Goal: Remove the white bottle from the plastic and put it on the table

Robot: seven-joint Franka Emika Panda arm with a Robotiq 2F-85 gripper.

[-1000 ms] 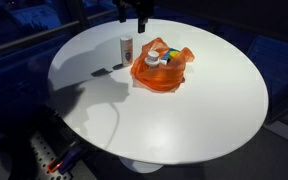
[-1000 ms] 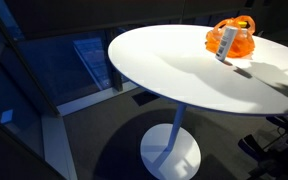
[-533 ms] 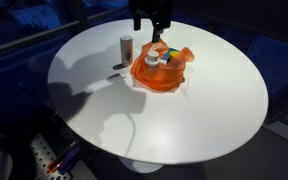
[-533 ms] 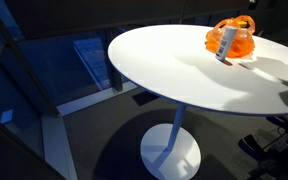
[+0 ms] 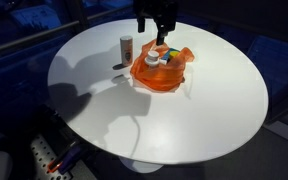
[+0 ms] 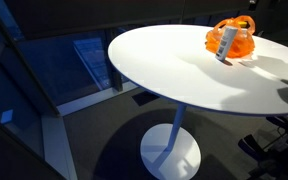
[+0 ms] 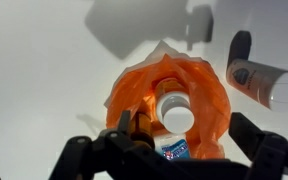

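Next, I close my gripper on the white cap (image 5: 153, 57) (image 7: 178, 119) of the white bottle in the orange plastic bag, because that bottle must come out.
An orange plastic bag (image 5: 162, 70) lies on the round white table (image 5: 214, 110), and also shows in an exterior view (image 6: 236, 36). It holds a white-capped bottle (image 7: 176, 112) and a separate blue and white item, plus a second capped bottle (image 5: 152, 58). In the wrist view the bag (image 7: 134, 90) lies open under the camera. My gripper (image 5: 156, 22) hangs above the bag's far side, apart from it. In the wrist view my gripper (image 7: 169, 150) is open and empty, its dark fingers (image 7: 259, 135) spread either side of the bag.
A separate white bottle with a reddish band (image 5: 126, 48) stands on the table just beside the bag; it also shows in the wrist view (image 7: 266, 82) and in an exterior view (image 6: 227, 42). The floor and table pedestal (image 6: 172, 150) lie below.
My gripper has moved from beside the standing bottle to above the orange bag and has come slightly lower. The bag and bottles have not moved.
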